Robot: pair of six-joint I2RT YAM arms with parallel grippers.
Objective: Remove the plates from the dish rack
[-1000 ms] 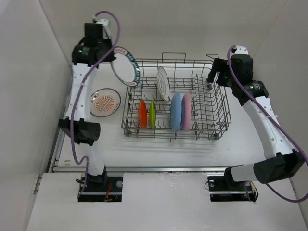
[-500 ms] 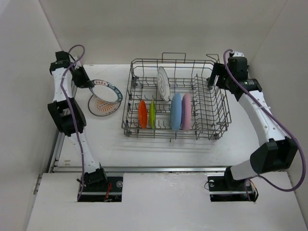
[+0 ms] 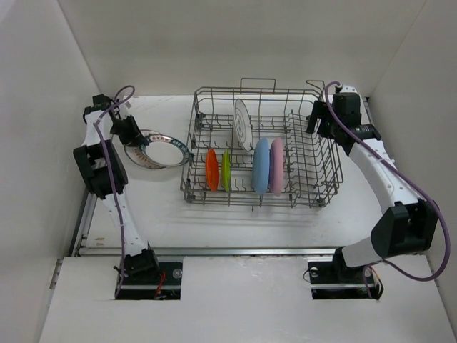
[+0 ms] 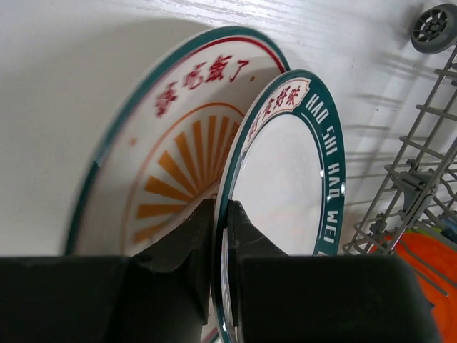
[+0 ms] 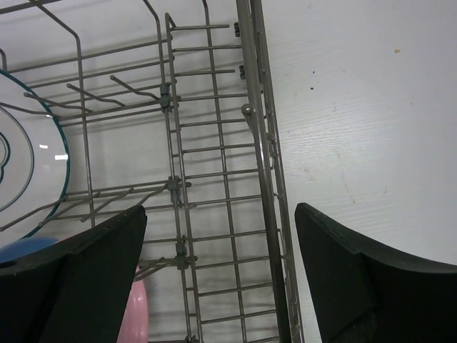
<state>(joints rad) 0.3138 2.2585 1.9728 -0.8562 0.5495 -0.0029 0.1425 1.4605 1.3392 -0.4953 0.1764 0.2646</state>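
The teal-rimmed white plate will go down flat from my left gripper onto the white plate with an orange sunburst [image 3: 143, 161] [image 4: 171, 230].
My left gripper [image 3: 133, 131] [image 4: 221, 223] is shut on the rim of a white plate with a teal lettered rim [image 3: 158, 148] [image 4: 293, 186]. It holds the plate tilted just over a white plate with an orange sunburst [image 4: 164, 143] that lies flat on the table left of the dish rack [image 3: 325, 168]. Standing in the rack are a white patterned plate [image 3: 243, 123] [image 5: 21, 164], an orange plate [image 3: 211, 169], a lime-green one [image 3: 226, 170], a light-blue one [image 3: 260, 174] and a pink one [image 3: 277, 175]. My right gripper [image 3: 314, 120] [image 5: 221, 271] is open and empty above the rack's right rim [image 5: 260, 143].
White walls close in the table at the left, back and right. The rack's corner wheel [image 4: 433, 25] and wire side [image 4: 421, 164] lie close to the right of the held plate. The orange plate [image 4: 421, 271] shows through the wires.
My left arm has swung the teal-rimmed plate from high beside the rack down and left, onto the sunburst plate. My right gripper has shifted slightly and stays open.
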